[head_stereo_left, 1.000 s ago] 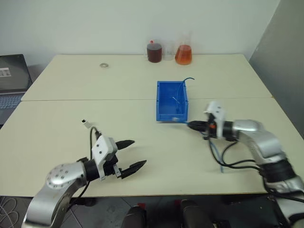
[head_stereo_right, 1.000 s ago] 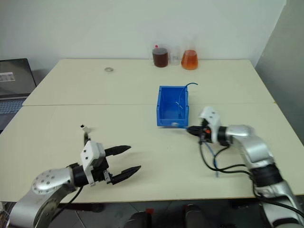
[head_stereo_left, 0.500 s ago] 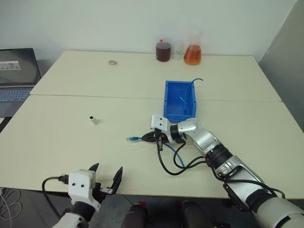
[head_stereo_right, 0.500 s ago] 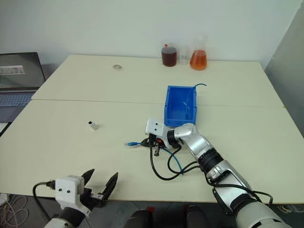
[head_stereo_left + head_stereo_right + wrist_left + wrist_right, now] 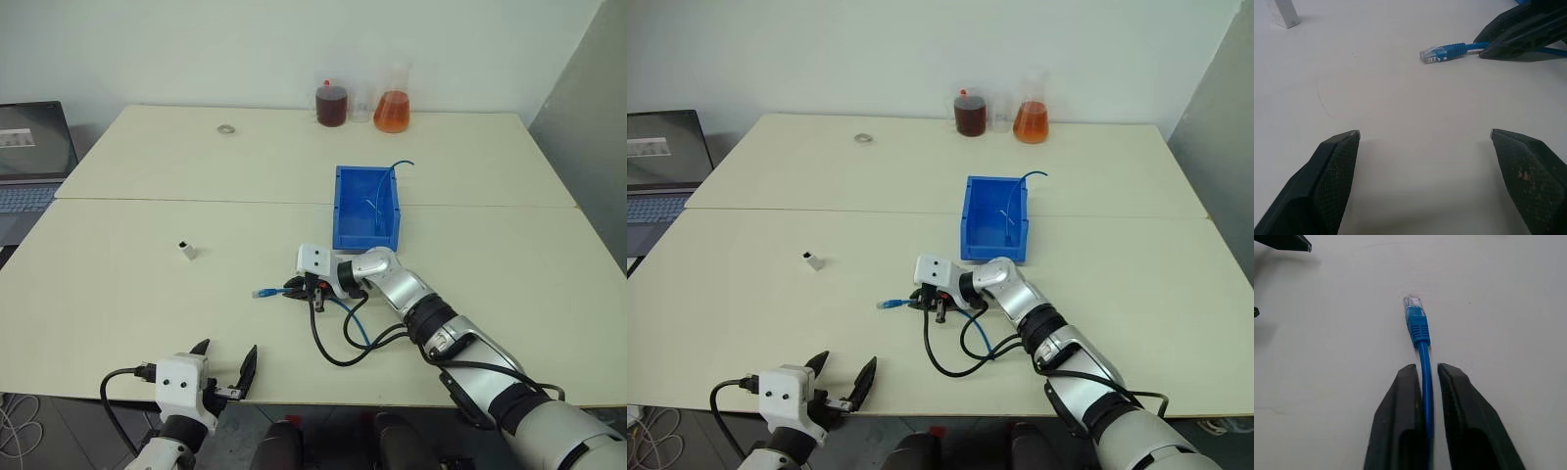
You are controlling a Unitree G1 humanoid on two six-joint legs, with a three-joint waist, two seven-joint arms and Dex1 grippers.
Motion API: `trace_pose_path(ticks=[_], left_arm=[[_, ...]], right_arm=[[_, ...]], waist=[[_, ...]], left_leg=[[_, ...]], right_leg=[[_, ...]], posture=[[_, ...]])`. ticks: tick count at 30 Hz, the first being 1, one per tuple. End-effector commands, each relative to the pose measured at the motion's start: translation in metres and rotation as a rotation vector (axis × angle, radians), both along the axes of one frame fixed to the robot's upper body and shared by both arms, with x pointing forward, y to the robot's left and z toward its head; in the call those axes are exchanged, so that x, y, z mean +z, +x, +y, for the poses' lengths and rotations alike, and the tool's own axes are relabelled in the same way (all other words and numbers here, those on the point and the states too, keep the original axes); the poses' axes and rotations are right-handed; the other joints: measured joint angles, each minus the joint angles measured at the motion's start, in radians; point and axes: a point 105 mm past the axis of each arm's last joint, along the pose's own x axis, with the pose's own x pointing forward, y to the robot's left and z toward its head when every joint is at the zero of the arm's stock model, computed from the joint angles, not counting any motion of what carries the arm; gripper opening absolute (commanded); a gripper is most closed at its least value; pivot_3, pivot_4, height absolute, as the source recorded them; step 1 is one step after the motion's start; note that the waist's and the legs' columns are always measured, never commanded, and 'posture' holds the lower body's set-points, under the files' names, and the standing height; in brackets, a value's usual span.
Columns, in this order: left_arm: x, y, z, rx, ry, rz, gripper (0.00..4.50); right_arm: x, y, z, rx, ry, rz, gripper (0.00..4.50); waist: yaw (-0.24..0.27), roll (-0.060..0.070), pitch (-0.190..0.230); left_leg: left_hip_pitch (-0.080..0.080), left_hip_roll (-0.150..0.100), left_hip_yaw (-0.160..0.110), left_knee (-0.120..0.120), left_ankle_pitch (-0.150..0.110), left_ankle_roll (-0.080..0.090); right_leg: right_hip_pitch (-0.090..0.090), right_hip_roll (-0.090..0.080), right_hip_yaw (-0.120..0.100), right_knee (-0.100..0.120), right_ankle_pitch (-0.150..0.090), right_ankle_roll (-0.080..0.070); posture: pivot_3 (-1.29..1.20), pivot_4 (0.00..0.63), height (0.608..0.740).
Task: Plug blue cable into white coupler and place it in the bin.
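Note:
The robot's left gripper will next move to the blue cable's plug on the table and close on its clear end [image 5: 259, 294] [image 5: 1431, 54].
The blue cable's plug [image 5: 263, 292] lies flat on the table left of my right gripper [image 5: 290, 291]. In the right wrist view the blue cable [image 5: 1422, 350] runs between the two fingers [image 5: 1400, 401], whose tips stand a little apart on either side of it. Another blue cable hangs over the rim of the bin [image 5: 338, 208], which stands behind the right arm. The white coupler [image 5: 186, 251] stands alone on the table to the left, also seen in the left wrist view [image 5: 1284, 12]. My left gripper [image 5: 227, 351] is open and empty at the table's near edge.
Two flasks, one dark [image 5: 332, 105] and one orange [image 5: 392, 111], stand at the back edge. A small ring [image 5: 226, 128] lies at the back left. A laptop [image 5: 29, 147] sits off the table's left side. Black robot wires [image 5: 333, 345] loop on the table under the right arm.
My right gripper swung left from beside the bin, carrying the cable's plug down onto the table, and its fingers have parted slightly. My left gripper dropped back to the near edge, still open.

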Motion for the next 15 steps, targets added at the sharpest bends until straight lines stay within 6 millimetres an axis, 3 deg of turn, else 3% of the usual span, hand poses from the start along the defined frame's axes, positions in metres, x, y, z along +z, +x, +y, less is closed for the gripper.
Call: trace_pose_path(ticks=[1,6,10,12,15], left_arm=[[0.006,0.002,0.002,-0.020,0.012,-0.035,4.50],[0.010,0.005,0.006,-0.010,0.004,-0.042,4.50],[0.023,0.011,0.023,0.032,0.048,-0.080,4.50],[0.035,0.017,0.045,0.060,0.102,-0.103,4.50],[0.052,0.031,0.081,0.068,0.182,-0.114,4.50]], right_arm=[[0.018,0.008,-0.001,-0.015,0.035,-0.035,1.85],[0.033,0.007,-0.008,-0.033,0.093,0.021,3.00],[0.061,0.002,-0.025,-0.056,0.180,0.058,4.01],[0.084,-0.008,-0.041,-0.049,0.275,0.097,4.41],[0.101,-0.029,-0.063,-0.003,0.305,0.094,4.48]], waist=[[-0.001,0.000,0.000],[-0.001,0.000,0.000],[0.001,0.000,0.000],[0.006,0.000,0.000],[0.017,0.002,0.001]], left_leg=[[0.000,0.000,0.000,0.000,0.000,0.000],[0.000,0.000,0.000,0.000,0.000,0.000],[-0.001,0.000,-0.002,0.000,0.000,0.000],[-0.001,0.000,-0.002,0.000,0.000,0.000],[-0.002,0.000,-0.005,0.000,0.000,0.000]], right_leg=[[0.000,0.000,0.000,0.000,0.000,0.000],[0.000,0.000,0.000,0.000,0.000,0.000],[0.000,0.000,-0.001,0.000,0.000,0.000],[0.000,0.000,-0.002,0.000,0.000,0.000],[0.000,0.000,-0.003,0.000,0.000,-0.001]], posture=[[0.00,0.150,0.740],[0.00,0.150,0.740],[0.00,0.150,0.740],[0.00,0.150,0.740],[0.00,0.150,0.740]])
